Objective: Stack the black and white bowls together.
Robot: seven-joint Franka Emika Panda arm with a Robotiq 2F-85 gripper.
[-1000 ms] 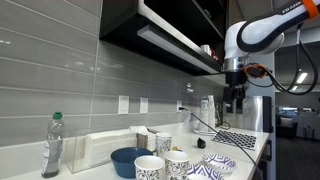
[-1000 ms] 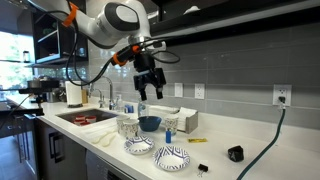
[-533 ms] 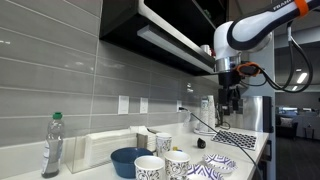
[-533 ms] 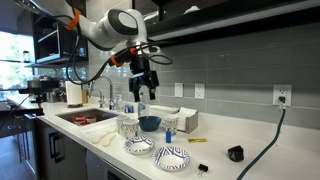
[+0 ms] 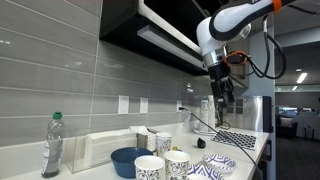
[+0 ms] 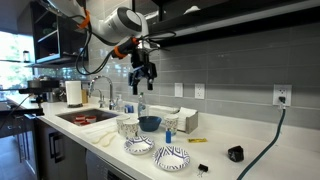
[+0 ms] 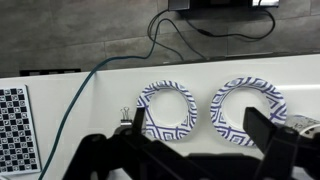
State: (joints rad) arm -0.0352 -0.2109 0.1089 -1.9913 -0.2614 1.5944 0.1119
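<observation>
The robot's gripper should close on the rim of the blue-and-white bowl [image 5: 215,169] [image 7: 220,97] beside the patterned cups, on the side toward the other blue-and-white bowl.
Two shallow blue-and-white patterned bowls lie side by side on the white counter, apart from each other. In the wrist view one [image 7: 168,108] is at the centre and the other [image 7: 247,108] to its right. They also show in both exterior views [image 5: 220,163] [image 5: 203,173] [image 6: 139,146] [image 6: 171,156]. My gripper [image 7: 198,122] is open and empty. It hangs high above the counter [image 5: 221,98] [image 6: 143,84], well clear of the bowls.
A plain blue bowl [image 6: 149,123] and patterned cups [image 5: 150,167] [image 5: 178,163] stand behind the bowls. A checkerboard sheet [image 7: 15,125], a binder clip [image 7: 124,117], a cable [image 7: 90,80], a bottle [image 5: 52,145] and a sink [image 6: 85,117] are also on the counter.
The arm has swung sideways and slightly upward above the counter, still open and empty. The bowls have not moved.
</observation>
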